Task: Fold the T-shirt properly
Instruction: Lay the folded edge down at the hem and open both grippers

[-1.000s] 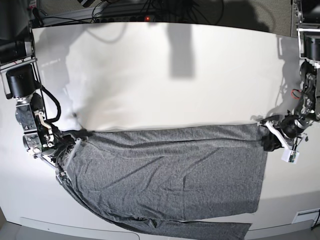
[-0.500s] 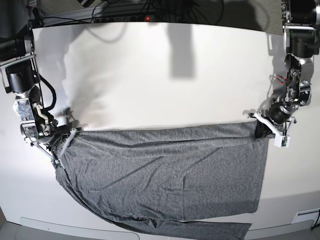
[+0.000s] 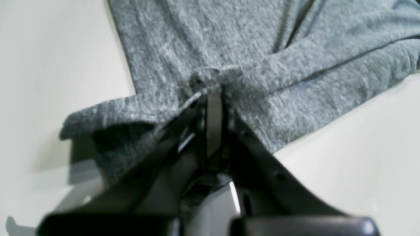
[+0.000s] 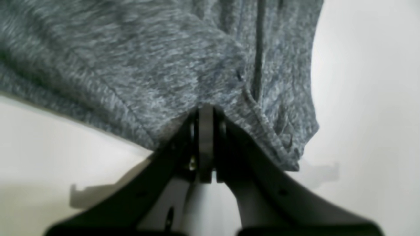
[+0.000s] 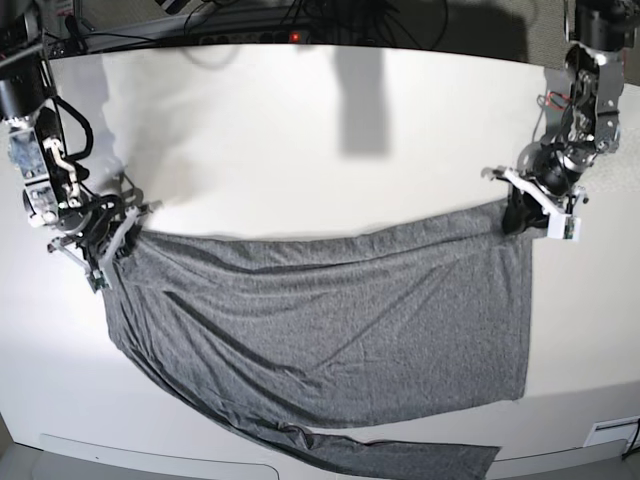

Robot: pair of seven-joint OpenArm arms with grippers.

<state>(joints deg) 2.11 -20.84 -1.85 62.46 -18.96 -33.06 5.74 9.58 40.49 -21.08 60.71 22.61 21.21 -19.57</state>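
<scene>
I need to let go of the T-shirt's near corner with my left gripper on the bare white table (image 5: 526, 85) close to the back edge.
The heather-grey T-shirt (image 5: 330, 330) lies spread across the near half of the white table, its far edge lifted at both corners and sagging between them. My left gripper (image 5: 518, 215), on the base view's right, is shut on the shirt's far right corner; the left wrist view shows the fingers (image 3: 213, 108) pinching bunched fabric (image 3: 262, 65). My right gripper (image 5: 112, 238), on the base view's left, is shut on the far left corner; the right wrist view shows the fingers (image 4: 205, 124) clamped on the cloth (image 4: 147, 65). A sleeve (image 5: 400, 458) trails along the table's front edge.
The white table (image 5: 320, 140) stretches beyond the shirt to the back edge, where cables and a power strip (image 5: 250, 35) lie. The front table edge (image 5: 150, 455) runs just under the trailing sleeve.
Both grippers have moved toward the back of the table, pulling the shirt's far corners with them. The far edge now sags in the middle and the fabric is stretched further back.
</scene>
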